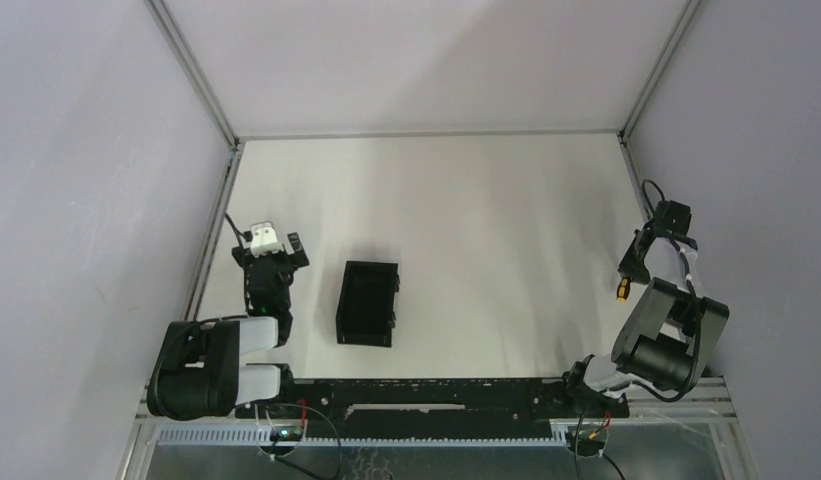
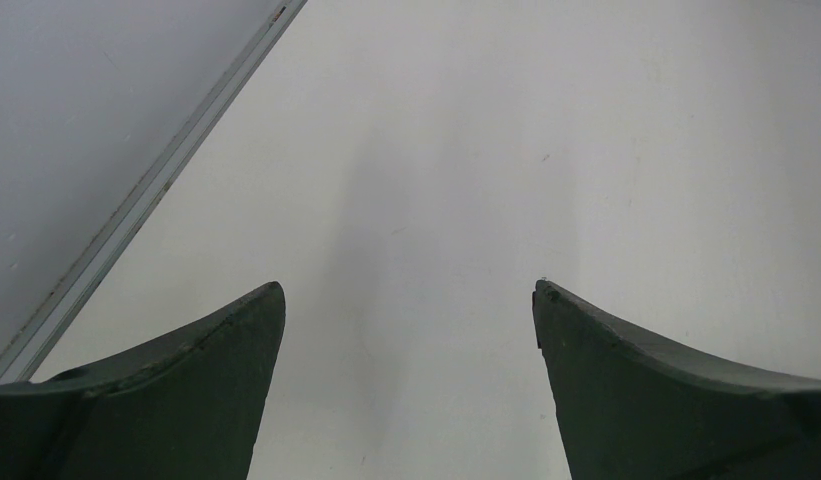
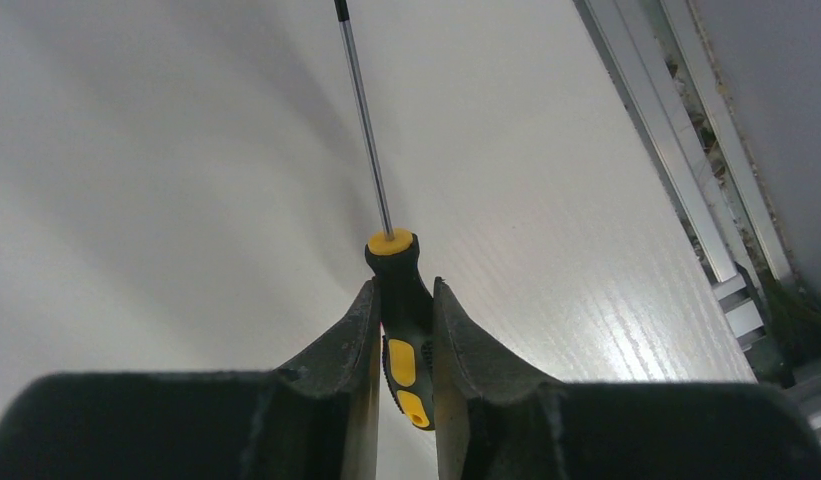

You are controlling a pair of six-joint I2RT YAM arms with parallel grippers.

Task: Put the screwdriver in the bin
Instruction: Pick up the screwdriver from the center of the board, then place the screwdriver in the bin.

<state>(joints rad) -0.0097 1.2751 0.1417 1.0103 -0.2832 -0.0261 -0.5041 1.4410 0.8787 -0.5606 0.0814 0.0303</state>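
Note:
The robot's right gripper needs to release the screwdriver inside the black bin (image 1: 362,295), along the side of the bin that faces the left gripper.
The screwdriver (image 3: 404,300) has a black handle with yellow-orange patches and a thin metal shaft. My right gripper (image 3: 403,287) is shut on its handle, and the shaft points away from the fingers over the white table. In the top view the right gripper (image 1: 634,262) is at the far right side, with the handle's orange part (image 1: 623,291) showing just below it. The bin (image 1: 367,303) is a small black open box, left of centre, with nothing showing inside. My left gripper (image 1: 273,250) is open with nothing in it, just left of the bin; it also shows in the left wrist view (image 2: 408,290).
A white enclosure with metal frame rails surrounds the table; one rail (image 3: 686,170) runs close to the right gripper, another (image 2: 146,190) lies left of the left gripper. A black rail (image 1: 436,390) spans the near edge between the arm bases.

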